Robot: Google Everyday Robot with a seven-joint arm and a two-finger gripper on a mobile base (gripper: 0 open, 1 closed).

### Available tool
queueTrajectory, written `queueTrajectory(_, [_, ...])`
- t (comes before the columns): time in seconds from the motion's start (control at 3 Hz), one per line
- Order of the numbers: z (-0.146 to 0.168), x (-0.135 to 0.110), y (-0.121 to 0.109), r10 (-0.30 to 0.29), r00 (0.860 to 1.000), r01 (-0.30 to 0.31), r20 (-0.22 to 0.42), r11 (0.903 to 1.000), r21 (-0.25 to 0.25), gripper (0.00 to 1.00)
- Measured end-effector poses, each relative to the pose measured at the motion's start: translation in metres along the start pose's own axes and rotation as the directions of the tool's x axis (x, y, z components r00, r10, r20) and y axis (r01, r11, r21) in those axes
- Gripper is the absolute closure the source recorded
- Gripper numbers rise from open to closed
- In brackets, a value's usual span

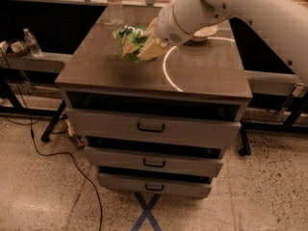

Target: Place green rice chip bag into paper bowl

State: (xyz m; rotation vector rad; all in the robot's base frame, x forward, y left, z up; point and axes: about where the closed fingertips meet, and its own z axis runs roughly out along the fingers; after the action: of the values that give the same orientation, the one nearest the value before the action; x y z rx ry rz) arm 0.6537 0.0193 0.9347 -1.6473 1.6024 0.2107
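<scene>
Next, I let go of the green rice chip bag, now lifted off the cabinet top, upright in the back part of the paper bowl (199, 23).
The green rice chip bag (129, 40) is a crinkly light-green foil bag, held above the middle-left of the cabinet top. My gripper (147, 47) is shut on the green rice chip bag, its pale fingers (151, 49) pinching the bag's right side. The bag hangs lifted off the surface. The paper bowl (205, 32) is off-white and sits at the far right of the top, mostly hidden behind my white arm (231, 6).
The grey drawer cabinet (159, 76) has three handled drawers below. A clear water bottle (114, 4) stands at the back left of the top. A small bottle (32, 42) sits on a side shelf at left. Cables run over the floor at left.
</scene>
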Motion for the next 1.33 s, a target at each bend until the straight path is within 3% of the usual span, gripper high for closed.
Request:
queueTrajectory(0.33, [-0.009, -0.001, -0.034, -0.083, 0.997, 0.083, -0.006, 0.9954, 0.047, 1.0])
queueTrajectory(0.67, [-0.014, 0.006, -0.081, -0.191, 0.981, 0.194, -0.038, 0.9774, 0.084, 1.0])
queueTrajectory(1.0, [-0.026, 0.035, -0.129, -0.238, 0.967, 0.249, -0.09, 0.9582, 0.141, 1.0])
queueTrajectory(1.33, [-0.045, 0.075, -0.175, -0.237, 0.961, 0.265, -0.146, 0.9381, 0.223, 1.0])
